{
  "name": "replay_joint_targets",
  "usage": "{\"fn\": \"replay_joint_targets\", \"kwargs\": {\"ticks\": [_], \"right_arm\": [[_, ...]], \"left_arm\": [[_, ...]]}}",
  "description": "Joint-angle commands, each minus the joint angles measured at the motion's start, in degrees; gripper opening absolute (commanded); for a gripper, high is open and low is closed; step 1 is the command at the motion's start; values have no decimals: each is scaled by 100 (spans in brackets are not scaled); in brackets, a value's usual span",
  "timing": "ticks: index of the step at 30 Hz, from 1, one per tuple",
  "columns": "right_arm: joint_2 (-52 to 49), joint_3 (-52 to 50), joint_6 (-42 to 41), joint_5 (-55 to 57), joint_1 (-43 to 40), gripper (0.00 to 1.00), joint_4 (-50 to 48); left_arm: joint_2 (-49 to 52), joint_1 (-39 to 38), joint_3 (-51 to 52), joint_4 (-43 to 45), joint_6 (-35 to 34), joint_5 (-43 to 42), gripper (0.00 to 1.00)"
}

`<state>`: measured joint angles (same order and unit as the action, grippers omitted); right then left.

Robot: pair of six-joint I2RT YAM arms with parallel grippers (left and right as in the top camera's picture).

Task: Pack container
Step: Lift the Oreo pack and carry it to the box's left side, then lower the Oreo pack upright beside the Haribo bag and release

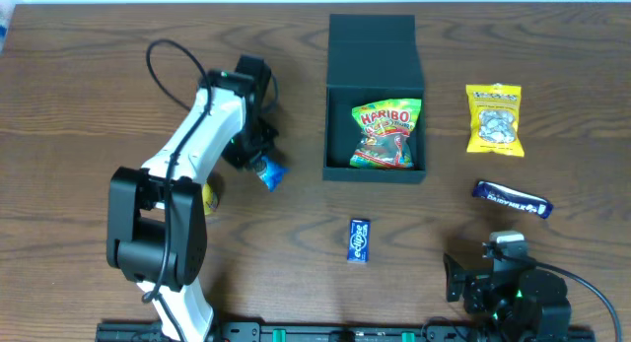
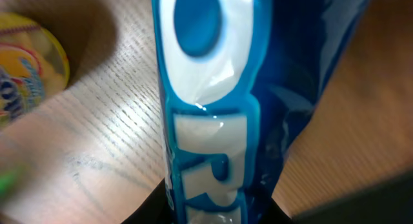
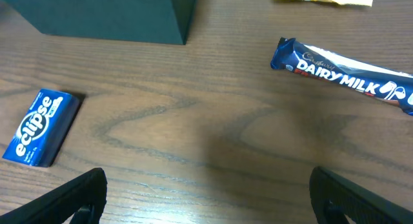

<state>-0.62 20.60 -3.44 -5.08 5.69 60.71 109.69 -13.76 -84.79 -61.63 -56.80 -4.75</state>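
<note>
Next, my left gripper drops the blue Oreo packet in the dark container (image 1: 340,135), between the container's side and the Haribo bag.
The dark container (image 1: 374,54) stands open at the middle back with its lid flap up, and a Haribo bag (image 1: 386,135) lies inside it. My left gripper (image 1: 258,160) is shut on a blue and white snack packet (image 1: 269,171), which fills the left wrist view (image 2: 219,101), left of the container. My right gripper (image 1: 483,283) is open and empty near the front edge at the right. A corner of the container shows in the right wrist view (image 3: 110,14).
A blue Eclipse pack (image 1: 359,240) (image 3: 40,126) lies in front of the container. A Dairy Milk bar (image 1: 511,198) (image 3: 345,77) and a yellow snack bag (image 1: 494,118) lie to its right. A round yellow tub (image 1: 209,197) (image 2: 29,66) lies under the left arm.
</note>
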Motion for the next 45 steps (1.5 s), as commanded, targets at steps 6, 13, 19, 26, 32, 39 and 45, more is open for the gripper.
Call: {"fn": "replay_joint_targets", "kwargs": {"ticks": [6, 13, 19, 26, 32, 39, 45], "right_arm": [[31, -28, -57, 33, -37, 99, 37], [31, -28, -57, 33, -37, 99, 37], [31, -28, -57, 33, -37, 99, 37], [31, -28, -59, 33, -37, 99, 37], [31, -28, -59, 33, -37, 99, 37], [31, -28, -57, 33, -37, 99, 37], [31, -28, -57, 33, -37, 99, 37]], "left_arm": [[-203, -573, -1648, -863, 1567, 31, 6], [-203, -1287, -2439, -1119, 2197, 26, 6], [-199, -1679, -2535, -1158, 2782, 15, 6], [-92, -1786, -2538, -1137, 3283, -284, 6], [131, -1792, -2538, -955, 3276, -426, 6], [501, -1816, -2538, -629, 3058, -675, 6], [813, -1821, -2535, -382, 3038, -717, 5]]}}
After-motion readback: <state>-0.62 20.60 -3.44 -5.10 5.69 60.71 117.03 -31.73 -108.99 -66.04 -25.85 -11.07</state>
